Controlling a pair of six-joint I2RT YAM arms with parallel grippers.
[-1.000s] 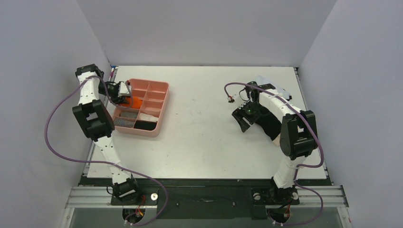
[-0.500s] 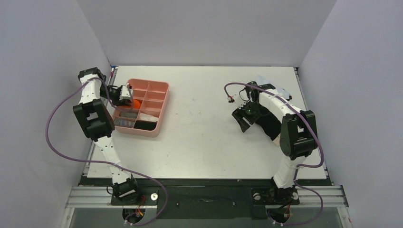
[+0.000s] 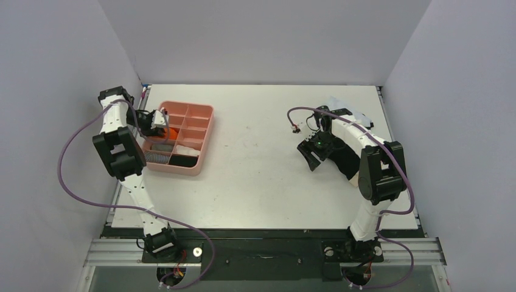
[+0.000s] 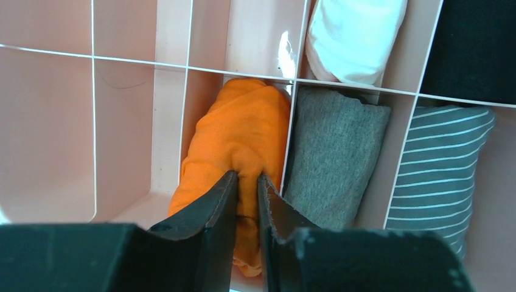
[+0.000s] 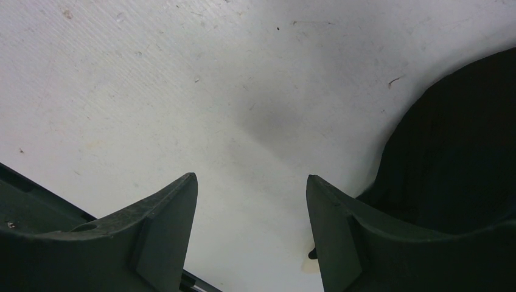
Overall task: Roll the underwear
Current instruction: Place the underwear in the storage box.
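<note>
The orange underwear is lying at a slant in its compartment, bunched up at the pinched fold, so next my left gripper opens, grabs the cloth [image 4: 204, 182] close by and lays it straight.
The orange underwear [image 4: 243, 134] lies bunched in one compartment of the pink tray [image 4: 122, 121]. My left gripper [image 4: 248, 179] is shut on a fold of it. From above, the left gripper [image 3: 159, 120] sits over the tray's [image 3: 207, 135] left side, with orange cloth [image 3: 173, 130] showing beside it. The black underwear [image 5: 456, 164] lies on the table at the right, partly under the right arm [image 3: 344, 157]. My right gripper [image 5: 251, 179] hangs open over bare table just left of it, holding nothing [image 3: 310, 156].
Other tray compartments hold a white roll [image 4: 356, 36], a grey roll [image 4: 334, 152], a grey striped roll [image 4: 438, 158] and a black piece [image 4: 471, 48]. A pale cloth [image 3: 348, 109] lies behind the right arm. Walls stand close on the left, right and back.
The left jaws have closed onto the orange underwear in the tray. The tray has shifted slightly left. The right arm has not moved.
</note>
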